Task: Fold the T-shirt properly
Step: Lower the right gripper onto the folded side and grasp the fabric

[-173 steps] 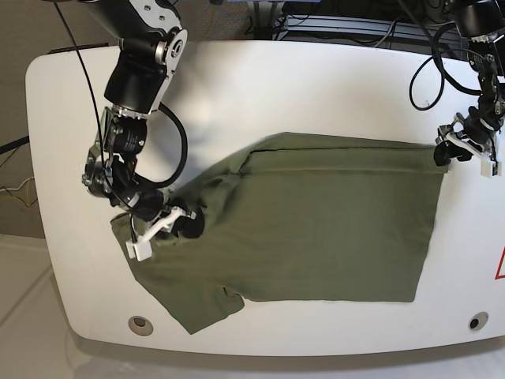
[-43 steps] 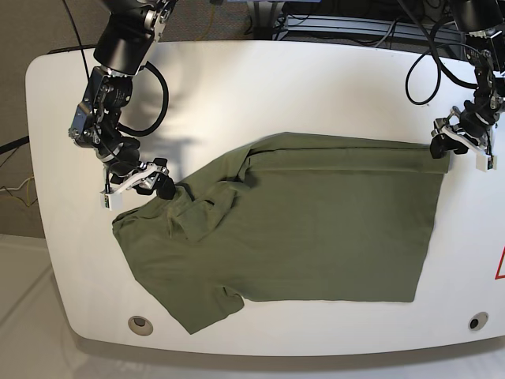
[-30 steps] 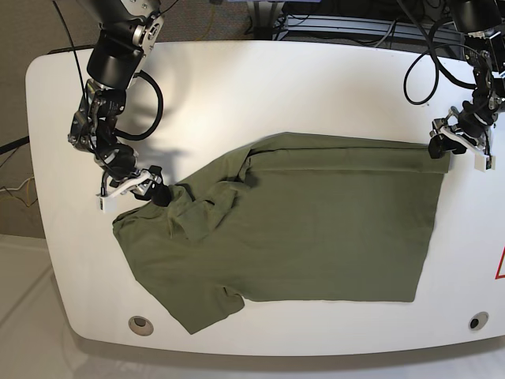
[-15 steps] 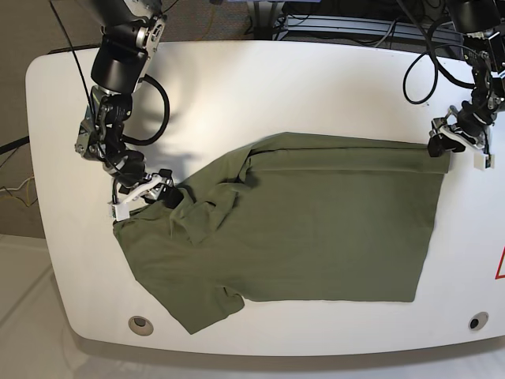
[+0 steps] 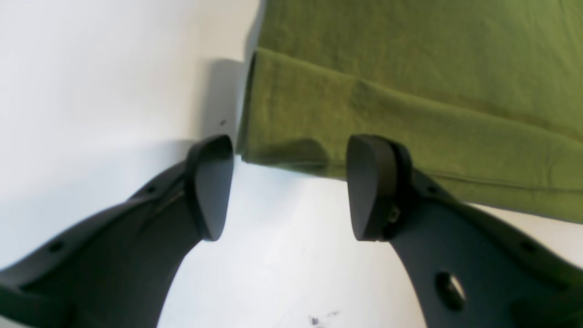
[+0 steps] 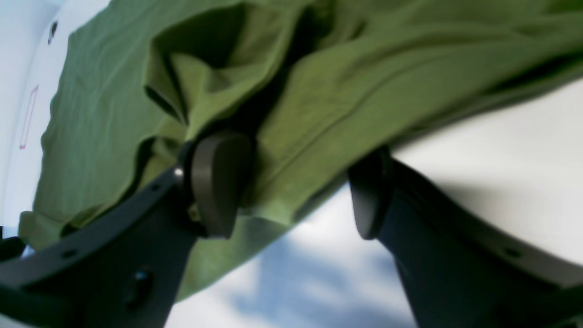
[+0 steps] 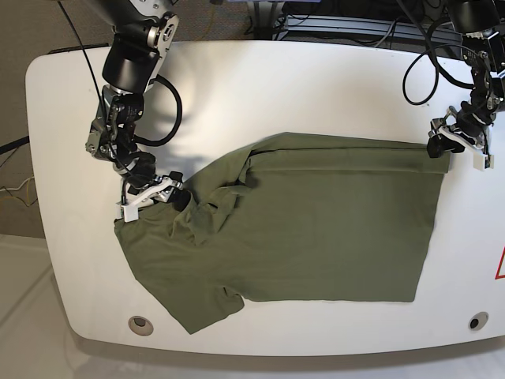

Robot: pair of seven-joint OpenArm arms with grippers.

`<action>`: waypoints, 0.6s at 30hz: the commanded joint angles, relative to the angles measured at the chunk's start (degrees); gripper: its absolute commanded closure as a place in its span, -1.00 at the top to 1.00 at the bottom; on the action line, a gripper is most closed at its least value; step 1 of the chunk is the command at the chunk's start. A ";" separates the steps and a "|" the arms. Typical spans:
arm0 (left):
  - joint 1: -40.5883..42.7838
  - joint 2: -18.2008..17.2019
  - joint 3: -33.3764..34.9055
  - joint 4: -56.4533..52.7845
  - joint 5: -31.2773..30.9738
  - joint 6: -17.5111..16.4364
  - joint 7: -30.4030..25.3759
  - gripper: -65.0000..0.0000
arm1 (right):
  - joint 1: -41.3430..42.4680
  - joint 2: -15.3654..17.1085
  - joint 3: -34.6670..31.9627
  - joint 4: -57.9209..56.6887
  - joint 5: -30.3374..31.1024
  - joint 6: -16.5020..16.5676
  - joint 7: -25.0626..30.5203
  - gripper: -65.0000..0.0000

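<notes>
Next, my left gripper reaches farther in and grabs the folded part's inner edge [image 5: 306, 65], because its fingers meet only the edge of the T-shirt's corner.
The olive-green T-shirt [image 7: 316, 229] lies on the white table [image 7: 260, 87], flat on its right half and bunched at its left end. My right gripper [image 7: 158, 196] is at the bunched upper-left edge. In the right wrist view it [image 6: 294, 187] is open, with a fold of the shirt [image 6: 114, 91] between the fingers. My left gripper [image 7: 439, 147] is at the shirt's far right corner. In the left wrist view it [image 5: 291, 182] is open, its tips on either side of the shirt's corner [image 5: 282, 155], low over the table.
The table has a round hole near each front corner [image 7: 140, 324] [image 7: 474, 321] and a red triangle sticker [image 7: 499, 264] at the right edge. Black cables [image 7: 410, 79] hang over the back right. The shirt's sleeve [image 7: 201, 312] lies close to the front edge.
My right gripper has moved toward the back of the table and a little down, onto the bunched left edge of the shirt. The left gripper has stayed at the right corner.
</notes>
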 commanded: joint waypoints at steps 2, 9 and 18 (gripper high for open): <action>-0.78 -1.00 -0.32 1.06 -0.56 -0.26 -1.03 0.16 | 1.00 -2.07 -0.26 3.73 -0.23 -0.12 -0.47 0.10; -0.86 -0.62 -0.13 0.73 -0.44 -0.19 -0.77 0.16 | 1.09 -2.29 -0.09 4.56 0.02 -0.52 -0.43 0.11; -1.95 0.31 0.27 -0.10 -0.06 -0.18 0.81 -0.60 | 1.89 1.63 0.11 -0.10 0.19 -0.53 1.67 0.12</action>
